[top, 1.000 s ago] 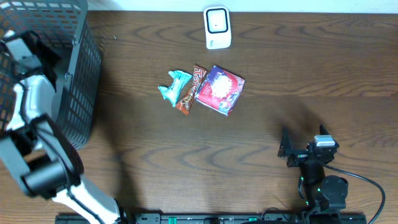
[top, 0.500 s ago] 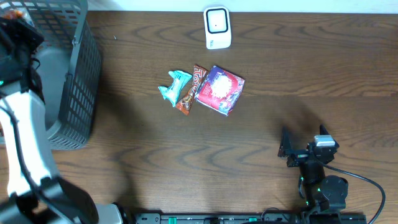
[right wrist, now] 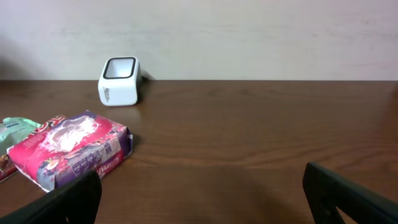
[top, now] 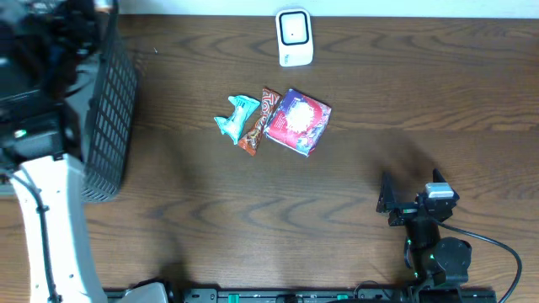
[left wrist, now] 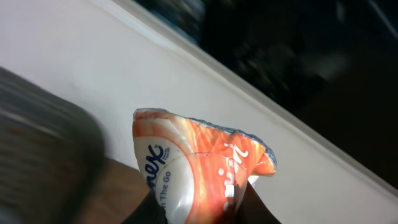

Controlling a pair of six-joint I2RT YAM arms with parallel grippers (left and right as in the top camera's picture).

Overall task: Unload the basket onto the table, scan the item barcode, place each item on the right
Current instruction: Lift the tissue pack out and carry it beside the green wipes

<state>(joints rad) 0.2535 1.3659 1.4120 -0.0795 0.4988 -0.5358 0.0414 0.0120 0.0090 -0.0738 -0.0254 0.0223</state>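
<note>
My left gripper is going to release the orange and white tissue pack, setting it free against the basket-facing side of the teal packet (top: 226, 120).
My left gripper (left wrist: 199, 210) is shut on an orange and white tissue pack (left wrist: 199, 165), held up in the air against a pale wall; no barcode shows on the side facing the left wrist camera. Overhead, the left arm (top: 42, 93) stands blurred over the basket at the far left. The white scanner (top: 294, 37) stands at the table's back edge, also seen by the right wrist camera as the scanner (right wrist: 119, 81). My right gripper (right wrist: 205, 199) rests open and empty near the front right of the table, low over the wood.
A dark mesh basket (top: 114, 101) stands at the far left. In the middle lie a red and purple pack (top: 297, 120), a brown bar (top: 258, 122) and a teal packet (top: 236, 118), close together in front of the scanner.
The left arm has swung up and back over the basket, carrying the tissue pack. The right arm and the items on the table have not moved.
</note>
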